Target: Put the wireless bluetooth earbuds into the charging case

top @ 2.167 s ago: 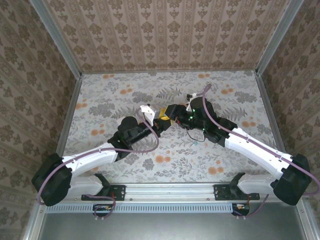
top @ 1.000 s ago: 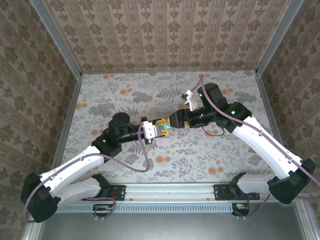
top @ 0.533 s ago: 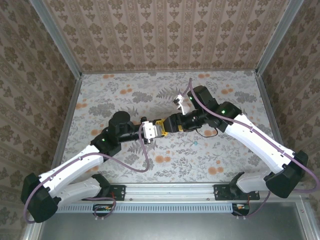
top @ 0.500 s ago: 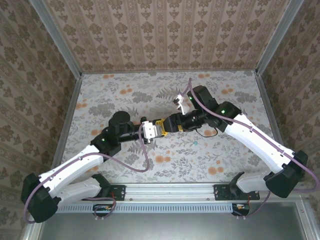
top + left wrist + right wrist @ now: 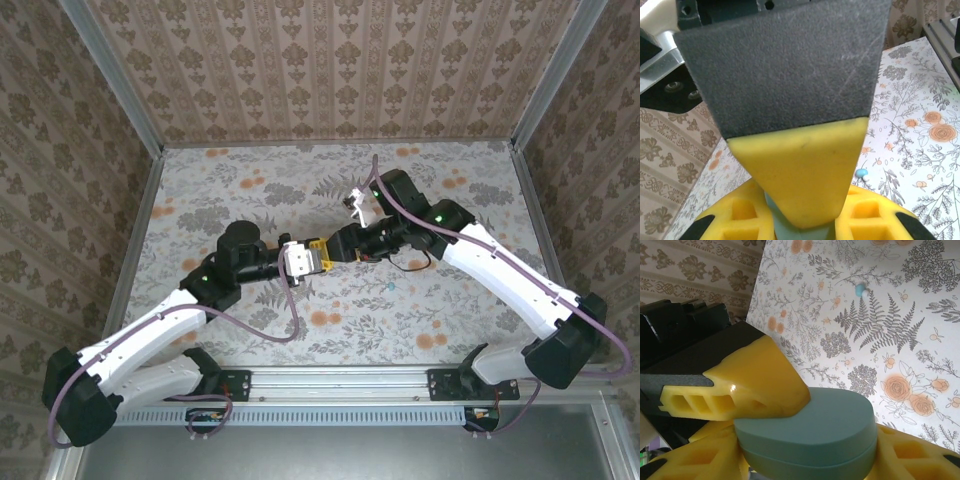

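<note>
My left gripper's finger covers the charging case's lid, so I need to open that gripper, back off and take the case (image 5: pixel 810 460) at another angle from my right gripper.
The teal charging case (image 5: pixel 810 435) hangs above the table with its lid closed, gripped from two sides. My left gripper (image 5: pixel 318 258) is shut on its flat faces, and one of its yellow fingers (image 5: pixel 757 380) lies on the lid. My right gripper (image 5: pixel 810 457) is shut on the case's sides, and one of its fingers (image 5: pixel 800 170) hides most of the case (image 5: pixel 800 231) in the left wrist view. A teal-blue earbud (image 5: pixel 859 288) lies loose on the floral table with a pale one touching it. It shows again as the earbud (image 5: pixel 860 173) and the earbud (image 5: pixel 390 286).
The floral tablecloth (image 5: pixel 250 180) is walled by patterned panels behind and on both sides. A metal rail (image 5: pixel 340 380) runs along the near edge. A black cable (image 5: pixel 412 266) hangs under the right wrist.
The right gripper has shifted a little beside the left gripper, and its jaws are slightly wider round the case. The left gripper has shifted a little and narrowed its jaws.
</note>
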